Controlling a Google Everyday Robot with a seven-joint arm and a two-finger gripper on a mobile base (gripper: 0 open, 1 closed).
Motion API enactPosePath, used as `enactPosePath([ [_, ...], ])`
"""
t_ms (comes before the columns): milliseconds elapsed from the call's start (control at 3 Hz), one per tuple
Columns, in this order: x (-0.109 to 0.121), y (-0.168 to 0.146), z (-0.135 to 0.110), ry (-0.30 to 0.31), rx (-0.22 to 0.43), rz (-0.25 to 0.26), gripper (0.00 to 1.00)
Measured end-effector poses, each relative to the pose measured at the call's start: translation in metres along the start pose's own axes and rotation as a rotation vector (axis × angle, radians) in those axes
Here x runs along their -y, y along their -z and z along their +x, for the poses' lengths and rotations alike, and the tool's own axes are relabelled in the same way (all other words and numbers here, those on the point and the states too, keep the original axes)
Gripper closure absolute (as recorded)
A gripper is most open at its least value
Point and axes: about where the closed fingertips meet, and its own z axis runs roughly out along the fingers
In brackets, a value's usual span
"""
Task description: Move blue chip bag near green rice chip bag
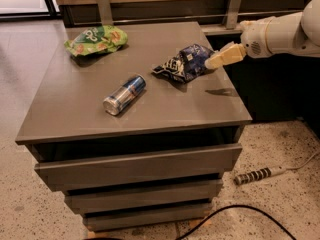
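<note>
I will grip the end of the blue chip bag (206,56) pointing away from the drink can.
The blue chip bag (184,62) lies crumpled on the grey cabinet top (85,109), right of the middle. The green rice chip bag (96,39) lies flat at the far left corner of the top. My gripper (214,61) reaches in from the right on a white arm, just above the surface. Its tan tip sits at the right edge of the blue bag. I cannot tell if it touches the bag.
A blue-and-silver drink can (124,95) lies on its side between the two bags, nearer the front. The cabinet has drawers below. A wooden bench with metal brackets (104,6) runs behind. A power strip (255,174) and a black cable lie on the floor.
</note>
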Motion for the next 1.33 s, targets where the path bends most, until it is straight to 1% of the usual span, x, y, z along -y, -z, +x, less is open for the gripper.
enactPosePath([
  [333, 0.008, -0.024, 0.011, -0.038, 0.003, -0.028, 0.00],
  [667, 0.017, -0.039, 0.019, -0.059, -0.003, -0.044, 0.00],
  [1000, 0.020, -0.051, 0.026, -0.072, -0.007, -0.074, 0.00],
  [1333, 0.015, -0.066, 0.031, -0.076, 0.000, -0.139, 0.14],
])
